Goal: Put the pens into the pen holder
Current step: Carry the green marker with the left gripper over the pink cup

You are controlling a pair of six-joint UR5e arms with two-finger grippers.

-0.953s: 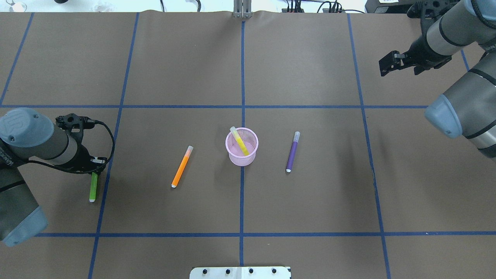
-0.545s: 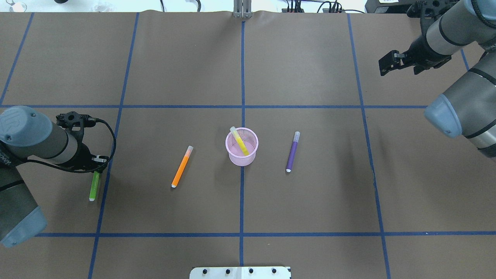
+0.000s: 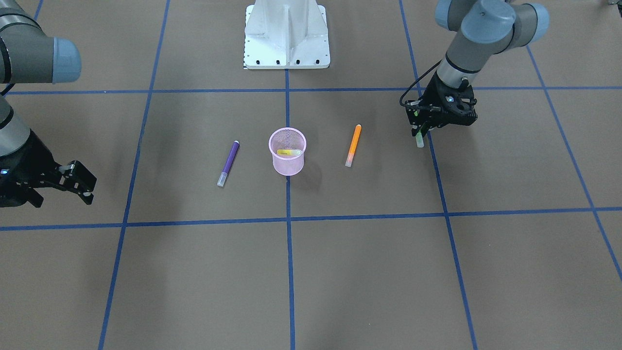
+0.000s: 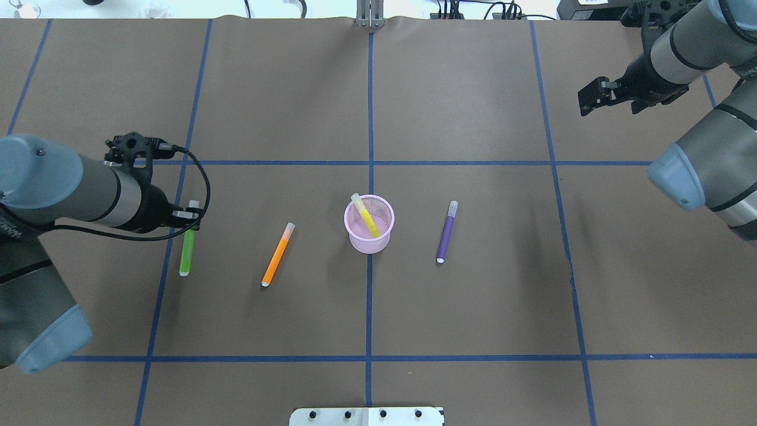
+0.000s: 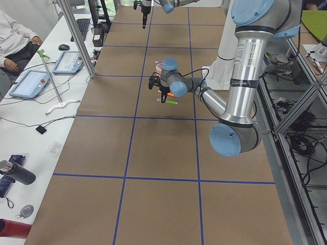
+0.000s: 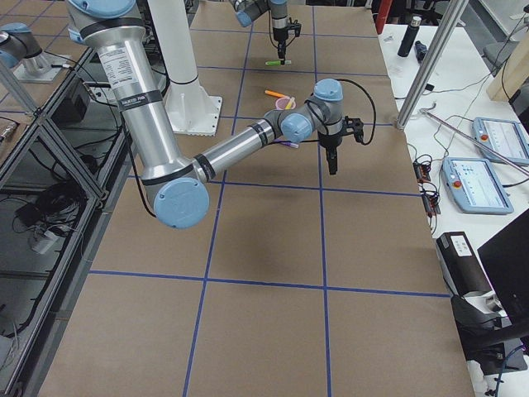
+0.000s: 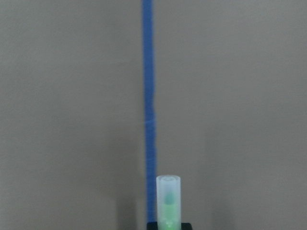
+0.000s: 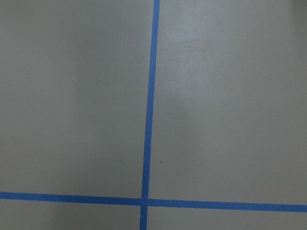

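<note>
Next, the left gripper releases the green pen inside the pink mesh pen holder [image 3: 282, 152], against the yellow pen. The green pen is now held above the table.
The pink mesh pen holder [image 4: 369, 238] [image 3: 287, 163] stands upright at the table's middle, with a yellow pen [image 4: 366, 216] [image 3: 289, 152] leaning inside it. An orange pen [image 4: 278, 254] [image 3: 353, 138] lies left of it and a purple pen [image 4: 447, 232] [image 3: 228, 163] lies right of it. My left gripper [image 4: 190, 220] [image 3: 422, 133] is shut on a green pen [image 4: 187, 251] [image 7: 168, 203] and holds it above the table, left of the orange pen. My right gripper [image 4: 586, 102] [image 3: 91, 191] is open and empty at the far right.
The white robot base [image 3: 286, 34] [image 4: 366, 416] sits at the table's near edge. Blue tape lines [image 4: 370, 118] cross the brown table cover. An operator [image 5: 15, 41] sits beyond the far edge beside tablets and cables.
My left gripper has lifted the green pen off the table and carried it right and away from the robot, closer to the orange pen. The right arm has stayed put.
</note>
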